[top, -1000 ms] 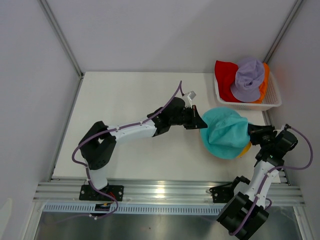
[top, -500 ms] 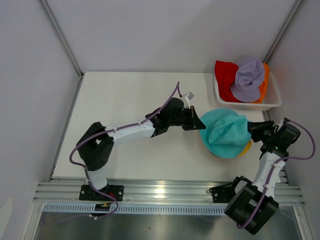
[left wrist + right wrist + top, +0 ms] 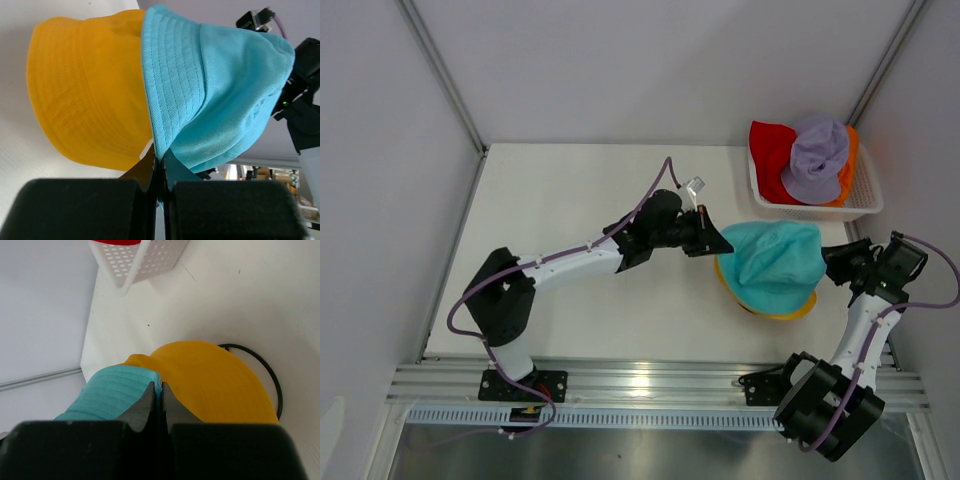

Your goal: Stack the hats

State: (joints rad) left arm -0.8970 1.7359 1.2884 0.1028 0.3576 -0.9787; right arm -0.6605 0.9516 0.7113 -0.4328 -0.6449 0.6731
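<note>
The teal hat stretches crooked past the yellow hat, so my left gripper will open, regrip the teal hat's edge [image 3: 738, 238] and draw it toward the table's middle.
A teal hat [image 3: 775, 262] [image 3: 215, 95] hangs stretched over the yellow hat [image 3: 782, 308] [image 3: 85, 90] [image 3: 215, 380] at the table's right. My left gripper [image 3: 720, 243] [image 3: 161, 162] is shut on the teal hat's left brim. My right gripper [image 3: 832, 264] [image 3: 161, 388] is shut on its right brim [image 3: 112, 390]. The yellow hat sits on a black wire stand [image 3: 265, 372]. Lavender [image 3: 817, 158], red [image 3: 772, 147] and orange [image 3: 849, 160] hats lie in the white basket [image 3: 815, 208].
The white mesh basket [image 3: 145, 257] stands at the back right corner, close to the right wall. The table's right edge runs just past the right arm. Bare white tabletop [image 3: 570, 200] spreads left of the left arm.
The left gripper has lifted its side of the teal hat higher over the yellow hat, whose brim now shows more at the front. The right wrist swung outward to the right.
</note>
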